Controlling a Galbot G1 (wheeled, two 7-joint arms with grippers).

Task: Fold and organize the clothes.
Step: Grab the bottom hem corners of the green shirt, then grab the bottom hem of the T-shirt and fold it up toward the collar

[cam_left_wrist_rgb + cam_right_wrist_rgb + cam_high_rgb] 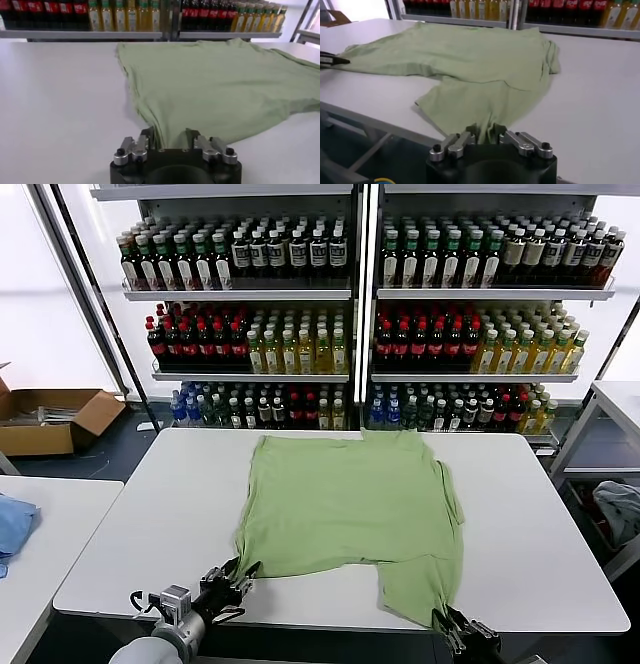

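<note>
Next, I let go of the shirt's near corner with my right gripper on top of the shirt's side edge (434, 488) (538, 73) that faces the grey-blue bundle.
The clothes (350, 504) are one light green shirt lying spread and plain side up on the white table (150, 514), also seen in the left wrist view (215, 85) and right wrist view (470, 60). My left gripper (238, 574) is at the table's near edge, at the shirt's near-left corner. In its wrist view the gripper (171, 137) has the hem bunched between its fingers, with creases running out from them. My right gripper (447, 619) is at the shirt's near-right corner, which lies close to the table's edge. It is shut (485, 131) on a pinch of that fabric.
Shelves of bottles (360, 314) stand behind the table. A cardboard box (50, 419) lies on the floor at the far left. A blue cloth (12, 524) rests on a second table to the left, and a grey-blue bundle (620, 509) sits at the right.
</note>
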